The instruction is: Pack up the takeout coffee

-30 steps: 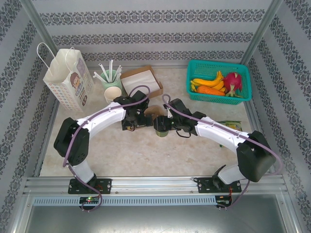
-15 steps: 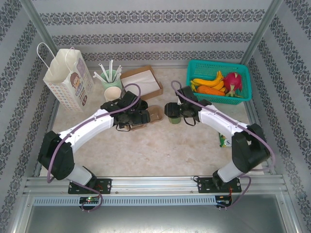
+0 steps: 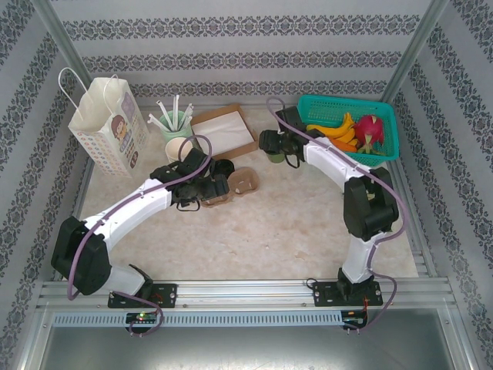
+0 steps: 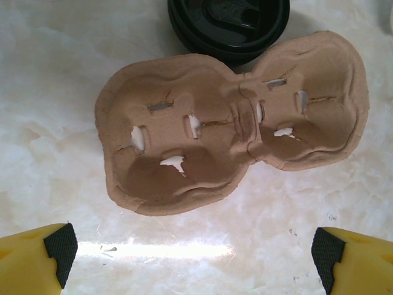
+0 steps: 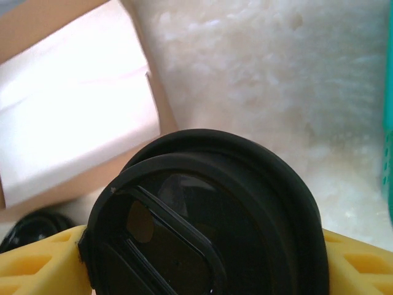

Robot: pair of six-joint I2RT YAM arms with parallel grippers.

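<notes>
Next, I set the takeout coffee on the table (image 3: 267, 142) with my right gripper, next to the corner of the brown box that faces the teal basket.
The takeout coffee (image 3: 270, 144), olive-sided with a round black lid (image 5: 209, 227), is held between the yellow fingers (image 5: 43, 261) of my right gripper (image 3: 274, 145). It sits at the back of the table, between the brown box and the teal basket. A brown pulp two-cup carrier (image 4: 233, 123) lies empty on the table (image 4: 184, 258), also seen from above as the carrier (image 3: 239, 182). My left gripper (image 3: 208, 188) hovers open just left of it, its fingertips (image 4: 56, 249) wide apart and nothing between them. A second black lid (image 4: 228, 24) rests against the carrier's far side.
A paper bag (image 3: 108, 123) stands at the back left. Beside it are a mint holder with white straws (image 3: 176, 122) and stacked lidless cups (image 3: 179, 148). The brown box of white napkins (image 3: 223, 131) is mid-back; a teal fruit basket (image 3: 347, 127) is back right.
My right arm has carried the lidded cup from the table's middle, next to the carrier, away to the back right. The left gripper has pulled back slightly to the left.
</notes>
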